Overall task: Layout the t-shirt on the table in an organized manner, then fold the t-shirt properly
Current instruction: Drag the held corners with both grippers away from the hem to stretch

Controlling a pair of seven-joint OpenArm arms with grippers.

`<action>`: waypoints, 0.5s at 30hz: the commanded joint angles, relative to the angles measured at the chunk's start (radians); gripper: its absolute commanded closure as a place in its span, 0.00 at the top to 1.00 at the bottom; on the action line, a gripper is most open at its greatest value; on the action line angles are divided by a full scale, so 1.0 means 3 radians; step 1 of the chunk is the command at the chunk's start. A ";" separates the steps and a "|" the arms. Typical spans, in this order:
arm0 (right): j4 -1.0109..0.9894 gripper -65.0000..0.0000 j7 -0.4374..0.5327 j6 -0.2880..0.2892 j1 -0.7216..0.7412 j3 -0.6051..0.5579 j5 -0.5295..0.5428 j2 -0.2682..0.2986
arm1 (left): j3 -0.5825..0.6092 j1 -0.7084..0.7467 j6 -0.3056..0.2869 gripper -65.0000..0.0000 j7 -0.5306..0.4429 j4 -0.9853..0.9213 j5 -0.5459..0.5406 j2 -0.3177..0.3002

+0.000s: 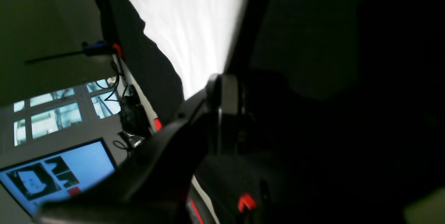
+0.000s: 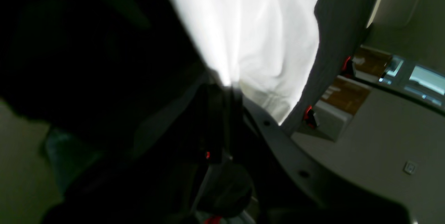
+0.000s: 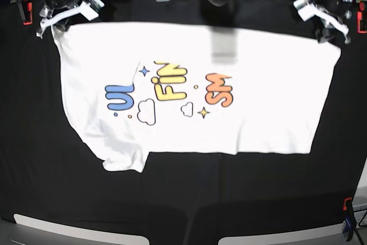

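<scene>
I should let go of the t-shirt's corner with my left gripper near the black table's edge (image 3: 331, 10) on my base's side, next to the closest red clamp.
The white t-shirt (image 3: 246, 124) is held spread over the black table (image 3: 229, 199) with its print up. A crease across the blue and yellow letters hides part of them. One sleeve sticks out at the near left. My right gripper (image 3: 54, 24) sits at the shirt's far left corner. In the right wrist view the cloth (image 2: 257, 26) runs straight into that gripper (image 2: 224, 85), which is shut on it. My left gripper (image 3: 330, 27) is at the far right corner. The left wrist view shows white fabric (image 1: 187, 26) narrowing into the shut gripper (image 1: 219, 81).
Red clamps hold the black cloth at the far left edge (image 3: 25, 12) and far right edge (image 3: 361, 24). Another clamp (image 3: 347, 222) sits at the near right. A lit monitor (image 1: 59, 175) stands beyond the table. A grey shadow (image 3: 223, 44) crosses the shirt's far edge.
</scene>
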 commanded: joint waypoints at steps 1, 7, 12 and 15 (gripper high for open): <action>0.0052 0.00 -0.0074 -0.0064 -0.0027 0.0017 -0.0078 0.0076 | -0.0033 0.0071 0.0203 0.00 0.0089 0.0079 0.0078 -0.0065; 0.0052 0.00 -0.0136 -0.0060 -0.0037 0.0015 -0.0067 0.0103 | -0.0033 0.0453 0.0338 0.00 0.0306 0.0303 0.0278 -0.0065; 0.0052 0.00 -0.0136 -0.0058 -0.0181 0.0015 -0.0149 0.0121 | -0.0033 0.0713 0.0338 0.00 0.0342 0.0439 0.0278 -0.0064; 0.0052 0.00 -0.0153 -0.0081 -0.0338 0.0017 -0.0192 0.0177 | -0.0033 0.0800 0.0338 0.00 0.0371 0.0486 0.0317 -0.0064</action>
